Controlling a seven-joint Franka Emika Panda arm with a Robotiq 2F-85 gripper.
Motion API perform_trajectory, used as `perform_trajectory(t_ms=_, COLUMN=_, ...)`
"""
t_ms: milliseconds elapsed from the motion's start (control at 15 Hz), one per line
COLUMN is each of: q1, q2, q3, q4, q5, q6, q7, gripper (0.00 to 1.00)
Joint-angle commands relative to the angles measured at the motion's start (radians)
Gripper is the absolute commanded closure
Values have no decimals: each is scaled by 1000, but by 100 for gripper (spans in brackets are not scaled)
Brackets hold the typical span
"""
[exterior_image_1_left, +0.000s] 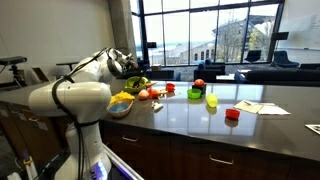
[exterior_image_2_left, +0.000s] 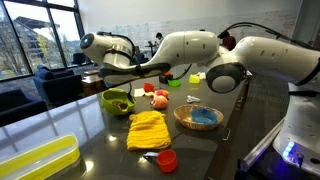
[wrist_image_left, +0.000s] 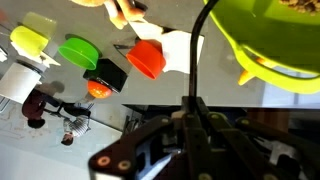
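Observation:
My gripper will let go of the thin dark handle over the rim of the lime-green bowl (exterior_image_1_left: 136, 84) (wrist_image_left: 285, 42).
In the wrist view my gripper (wrist_image_left: 193, 102) is shut on a thin dark handle (wrist_image_left: 197, 60) that rises from between the jaws and curves away toward the lime-green bowl (wrist_image_left: 275, 35). What is at the handle's far end is hidden. In both exterior views the gripper (exterior_image_2_left: 140, 72) (exterior_image_1_left: 128, 68) hangs just above the green bowl (exterior_image_2_left: 118, 100) (exterior_image_1_left: 137, 84) on the dark countertop. Beyond the jaws lie an orange-red cup (wrist_image_left: 147, 58), a green cup (wrist_image_left: 76, 50) and a yellow-green cup (wrist_image_left: 30, 40).
A yellow cloth (exterior_image_2_left: 148, 128), a woven bowl with a blue inside (exterior_image_2_left: 198, 117), a red cup (exterior_image_2_left: 167, 160) and a yellow tray (exterior_image_2_left: 40, 160) lie on the counter. Toy fruit (exterior_image_2_left: 158, 98) sits beside the green bowl. Papers (exterior_image_1_left: 262, 107) lie further along.

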Motion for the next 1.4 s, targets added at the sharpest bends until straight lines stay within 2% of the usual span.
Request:
perform_trajectory(t_ms=0, q1=-6, q2=-23, q3=-7, q4=0, q5=-22, q6=-3, q7=-90, gripper=99)
perform_trajectory(t_ms=333, q1=-24, q2=-36, q3=0, q4=0, q5=-38, q6=74, q7=-230, gripper=99)
perform_trajectory(t_ms=733, q1=-62, q2=-36, q3=37, q4=-1, q5=-7, q6=360, q7=-475, gripper=99)
perform_trajectory(t_ms=1067, q1=-105, q2=-25, q3=115, q4=-4, q5=80, q6=573, q7=-710, gripper=99)
perform_trajectory(t_ms=1333, q1=-148, q2=-7, q3=218, q4=-15, q5=186, q6=714, q7=-927, gripper=99)
